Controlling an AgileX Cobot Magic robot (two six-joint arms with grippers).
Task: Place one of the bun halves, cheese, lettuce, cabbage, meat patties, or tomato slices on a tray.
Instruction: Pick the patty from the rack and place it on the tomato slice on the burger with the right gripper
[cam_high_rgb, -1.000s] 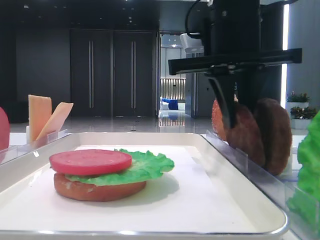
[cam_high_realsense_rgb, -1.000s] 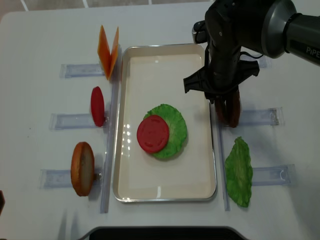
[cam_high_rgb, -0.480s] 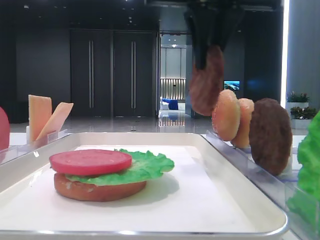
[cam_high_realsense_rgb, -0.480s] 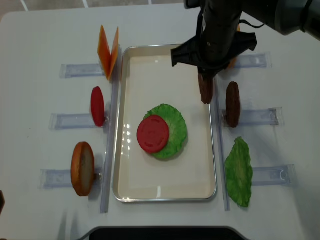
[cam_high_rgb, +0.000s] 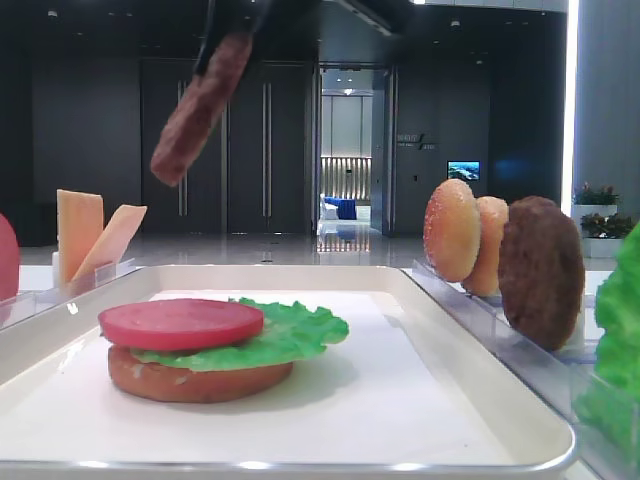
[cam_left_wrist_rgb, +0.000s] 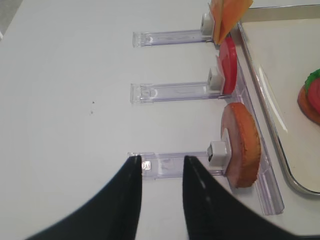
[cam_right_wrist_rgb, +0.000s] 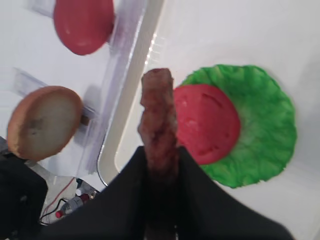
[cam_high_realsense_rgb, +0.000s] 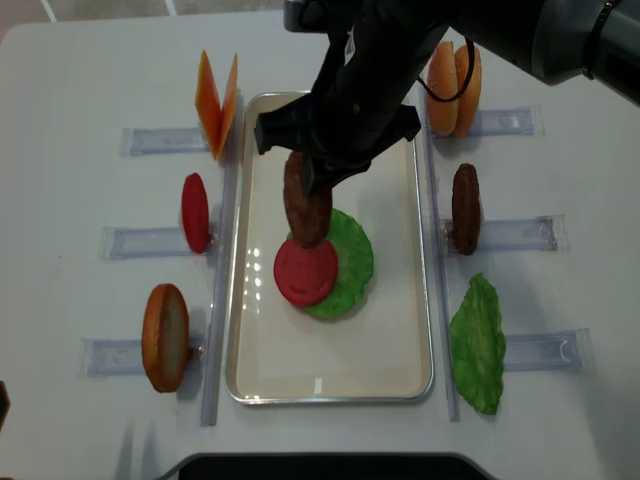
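My right gripper is going to release the meat patty across the red tomato slice and the green lettuce (cam_high_realsense_rgb: 324, 262) (cam_right_wrist_rgb: 226, 121) in the tray.
My right gripper (cam_high_realsense_rgb: 306, 168) is shut on a dark brown meat patty (cam_high_realsense_rgb: 306, 205), which hangs on edge above the white tray (cam_high_realsense_rgb: 330, 360). Below it on the tray lies a stack: bun half (cam_high_rgb: 200, 380), green lettuce (cam_high_realsense_rgb: 352, 262), and a red tomato slice (cam_high_realsense_rgb: 304, 272) on top. In the right wrist view the patty (cam_right_wrist_rgb: 159, 110) sticks out from between the black fingers (cam_right_wrist_rgb: 192, 185), left of the tomato slice (cam_right_wrist_rgb: 207, 122). My left gripper (cam_left_wrist_rgb: 161, 160) stands open over the table at a clear holder, next to a bun half (cam_left_wrist_rgb: 242, 145).
Clear holders line both sides of the tray. On the left stand cheese slices (cam_high_realsense_rgb: 217, 100), a tomato slice (cam_high_realsense_rgb: 195, 212) and a bun half (cam_high_realsense_rgb: 165, 337). On the right are two bun halves (cam_high_realsense_rgb: 452, 75), another patty (cam_high_realsense_rgb: 465, 208) and lettuce (cam_high_realsense_rgb: 478, 345).
My right gripper lifted a patty out of the right-hand holder and carried it left, over the tray rim, to above the stack. The left gripper's earlier state is not shown.
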